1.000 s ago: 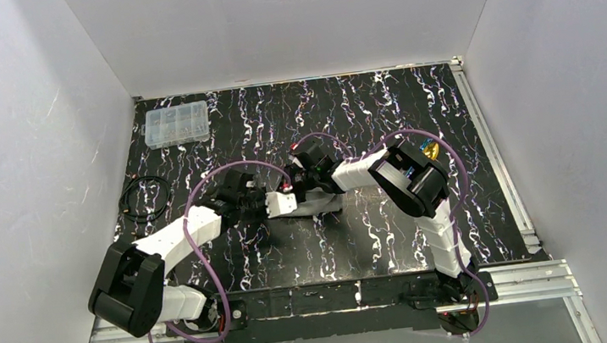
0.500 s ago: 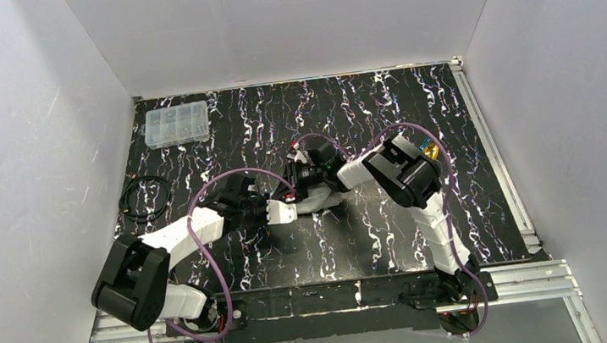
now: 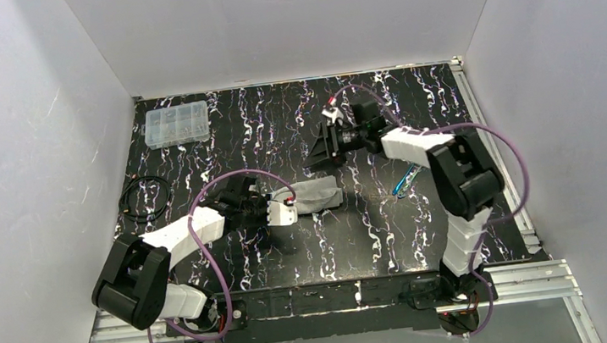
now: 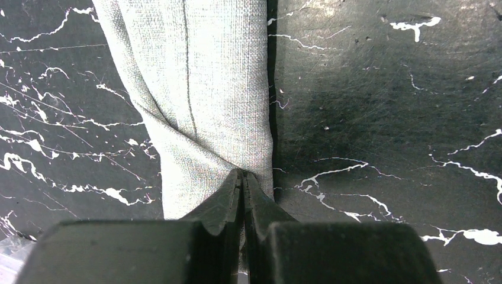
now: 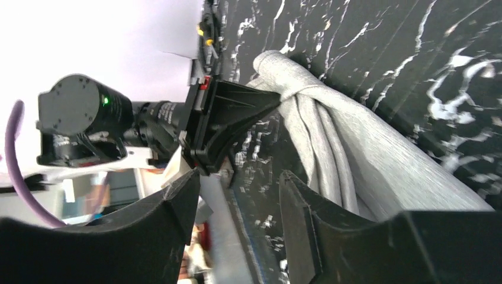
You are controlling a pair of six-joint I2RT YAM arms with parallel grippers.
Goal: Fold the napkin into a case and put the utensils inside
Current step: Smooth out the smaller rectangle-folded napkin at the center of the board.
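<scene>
Next, my right gripper pinches the napkin's loose end (image 3: pixel 334 194) while my left gripper stays shut, because the napkin's fold runs crooked from my left gripper.
The napkin (image 3: pixel 317 194) lies on the black marbled table as a folded, bunched light-grey strip. My left gripper (image 3: pixel 290 204) is shut on its left end. In the left wrist view the cloth (image 4: pixel 201 89) puckers where the closed fingertips (image 4: pixel 243 174) pinch it. My right gripper (image 3: pixel 318 151) hovers apart from the cloth, beyond it, with open jaws and nothing between them. Its wrist view looks over the napkin (image 5: pixel 355 154) toward the left gripper (image 5: pixel 234 115), with its own open gripper (image 5: pixel 237 183) in the foreground. A bright blue utensil (image 3: pixel 406 179) lies right of the napkin.
A clear plastic compartment box (image 3: pixel 177 123) sits at the far left corner. A black cable coil (image 3: pixel 146 196) lies at the left edge. An aluminium rail (image 3: pixel 496 155) borders the right side. White walls enclose the table. Purple cables loop over both arms.
The right gripper has let go of the napkin, opened, and swung up and away toward the far side. Its arm now leaves the blue utensil uncovered. The left gripper keeps its hold.
</scene>
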